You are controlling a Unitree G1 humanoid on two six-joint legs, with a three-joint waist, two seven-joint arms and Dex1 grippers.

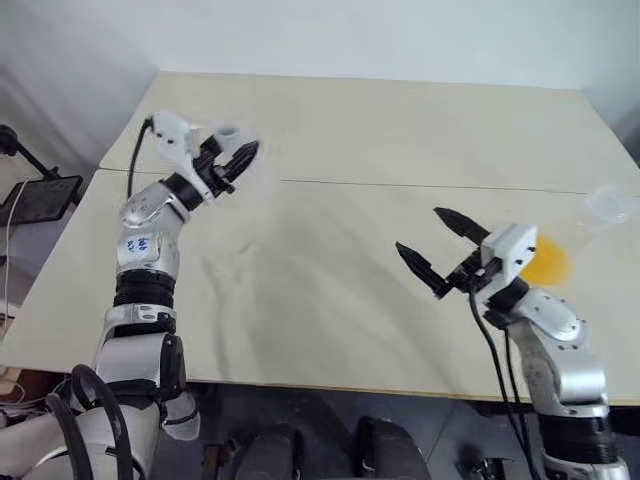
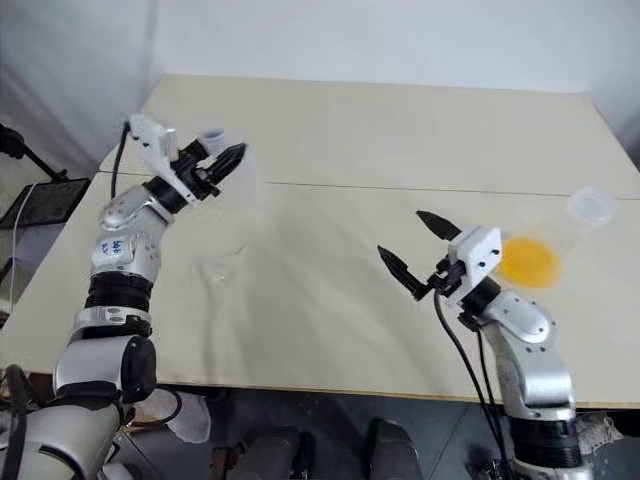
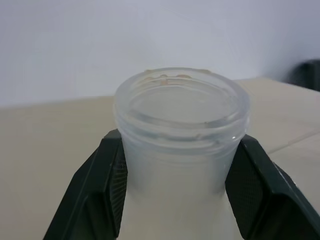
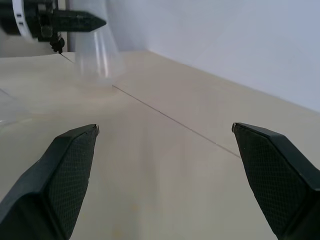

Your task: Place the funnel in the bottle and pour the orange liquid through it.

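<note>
The robot's left gripper needs to release the clear bottle on the near tabletop, just off the right gripper's fingertips (image 1: 373, 257).
My left gripper (image 1: 238, 150) is shut on the neck of the clear bottle (image 2: 238, 175), just under its rim (image 3: 181, 107), at the table's far left. The bottle is roughly upright. The faint clear funnel (image 2: 218, 268) lies on the table nearer to me than the bottle. The orange liquid (image 1: 548, 262) pools in a clear lipped flask (image 2: 590, 205) at the right. My right gripper (image 2: 399, 231) is open and holds nothing, just left of that flask and pointing towards the bottle (image 4: 100, 55).
Two pale tabletops meet along a seam (image 1: 420, 185) that runs across the middle. The front edge (image 1: 330, 388) is close below both arms. A dark stand with a flat plate (image 1: 40, 195) stands off the table's left side.
</note>
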